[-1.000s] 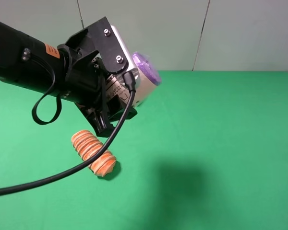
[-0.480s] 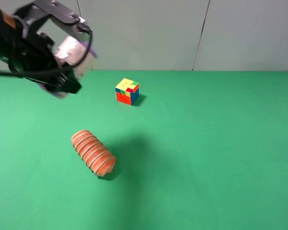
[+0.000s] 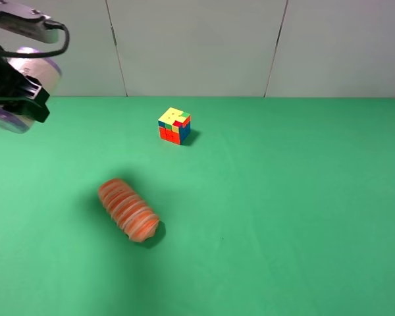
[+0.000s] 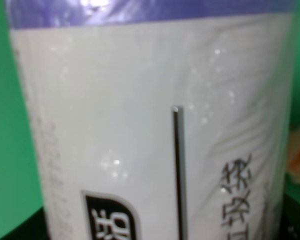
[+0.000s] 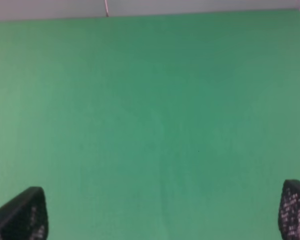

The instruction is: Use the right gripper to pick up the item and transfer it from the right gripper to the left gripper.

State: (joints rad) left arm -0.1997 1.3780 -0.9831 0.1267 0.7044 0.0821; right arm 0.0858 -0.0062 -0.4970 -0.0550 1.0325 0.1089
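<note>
Next, my left gripper lets go of the cream-white pack of garbage bags on the green table (image 3: 70,155) just beyond the far end of the orange roll.
My left gripper (image 3: 13,85) is at the far left edge of the exterior high view, lifted off the table, shut on the cream-white pack of garbage bags with purple ends (image 3: 27,72). The pack of garbage bags fills the left wrist view, its white side with dark print and a purple end band close to the camera. My right gripper (image 5: 162,212) is open and empty in the right wrist view: its two black fingertips (image 5: 20,215) stand far apart over bare green cloth. The right arm is out of the exterior high view.
A ribbed orange oblong roll (image 3: 128,210) lies on the green table (image 3: 283,197) left of centre. A multicoloured puzzle cube (image 3: 174,125) stands further back near the wall. A grey panelled wall (image 3: 250,46) bounds the table's far edge.
My left arm has swung far to the left and back with the pack of garbage bags in its jaws, uncovering the puzzle cube. The roll and cube have not moved.
</note>
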